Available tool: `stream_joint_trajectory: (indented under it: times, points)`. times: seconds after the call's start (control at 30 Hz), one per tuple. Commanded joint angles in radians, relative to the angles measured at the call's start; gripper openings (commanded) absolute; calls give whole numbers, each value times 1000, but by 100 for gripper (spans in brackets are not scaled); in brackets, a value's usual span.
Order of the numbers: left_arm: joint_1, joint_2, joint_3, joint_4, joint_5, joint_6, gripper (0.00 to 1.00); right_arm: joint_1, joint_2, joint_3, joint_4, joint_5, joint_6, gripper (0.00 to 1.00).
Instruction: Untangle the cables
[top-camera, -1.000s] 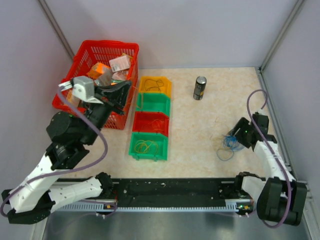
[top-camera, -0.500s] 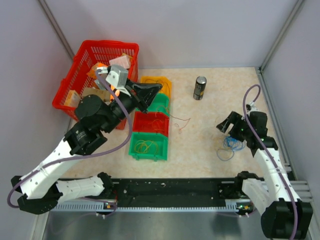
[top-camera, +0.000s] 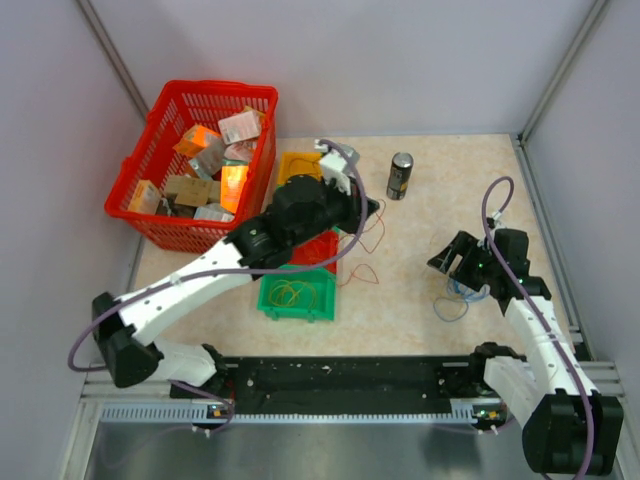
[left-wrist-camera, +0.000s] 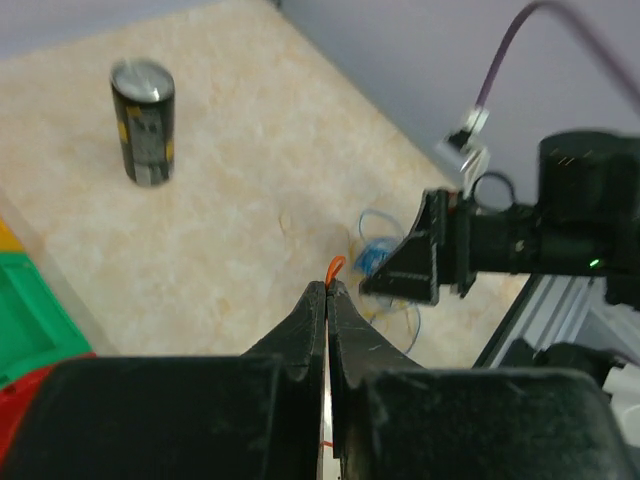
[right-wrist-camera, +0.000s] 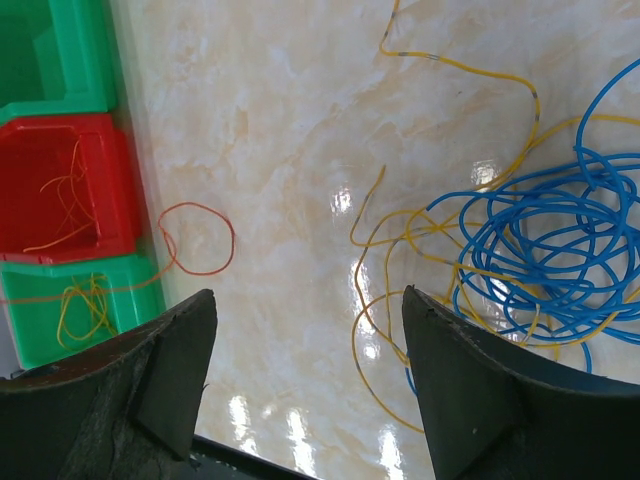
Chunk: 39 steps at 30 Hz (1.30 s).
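My left gripper holds the orange cable near its tip, and a loop trails beside the bins. Next, I put the cable down and grip its middle (top-camera: 371, 248).
The cables lie as a blue tangle (top-camera: 462, 290) (right-wrist-camera: 545, 250) with yellow strands (right-wrist-camera: 400, 230) woven through it, on the table at the right. My right gripper (top-camera: 450, 262) (right-wrist-camera: 308, 300) hovers just left of the tangle, open, with nothing between its fingers. My left gripper (top-camera: 368, 207) (left-wrist-camera: 327, 285) reaches over the bins, shut on a thin orange cable (left-wrist-camera: 336, 267). That cable hangs down and ends in a loop (top-camera: 365, 272) (right-wrist-camera: 195, 238) on the table beside the bins.
A column of small bins holds wires: yellow (top-camera: 298, 166), red (top-camera: 312, 247), green (top-camera: 297, 293). A red basket (top-camera: 170, 110) of boxes stands back left. A dark can (top-camera: 400, 175) (left-wrist-camera: 143, 122) stands upright at the back. A black rail (top-camera: 350, 380) runs along the near edge.
My left arm swung right from the basket across the bins, trailing the orange cable. My right gripper lifted off the blue tangle, moved left and opened wider.
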Motion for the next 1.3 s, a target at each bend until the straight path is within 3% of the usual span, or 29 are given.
stream_joint_trajectory:
  times: [0.0, 0.13, 0.27, 0.37, 0.53, 0.77, 1.0, 1.1, 1.17, 1.27]
  points:
    - [3, 142, -38, -39, 102, -60, 0, 8, -17, 5, 41, -1, 5, 74]
    - [-20, 289, -45, -105, 132, -64, 0, 8, -18, 5, 38, 5, -3, 74]
    - [-60, 400, -35, -157, 17, 6, 0, 8, -9, 5, 38, 5, -9, 74]
    - [-60, 489, 8, -206, 16, 23, 0, 8, 5, 9, 39, 4, -12, 74]
    - [-65, 550, 53, -194, 0, 45, 2, 8, 6, 14, 36, 14, -19, 74]
    - [-65, 584, 76, -151, 12, 58, 23, 8, 6, 3, 36, 17, -26, 74]
    - [-63, 629, 120, -172, 10, 68, 53, 10, 9, -1, 35, 16, -34, 74]
    - [-65, 607, 78, -151, 21, 54, 85, 8, -6, -9, 35, 14, -35, 74]
    - [-65, 612, 64, -148, 18, 52, 96, 8, -4, -12, 35, 10, -32, 74]
    - [-65, 639, 74, -161, 12, 57, 97, 8, 5, -10, 38, 4, -31, 74]
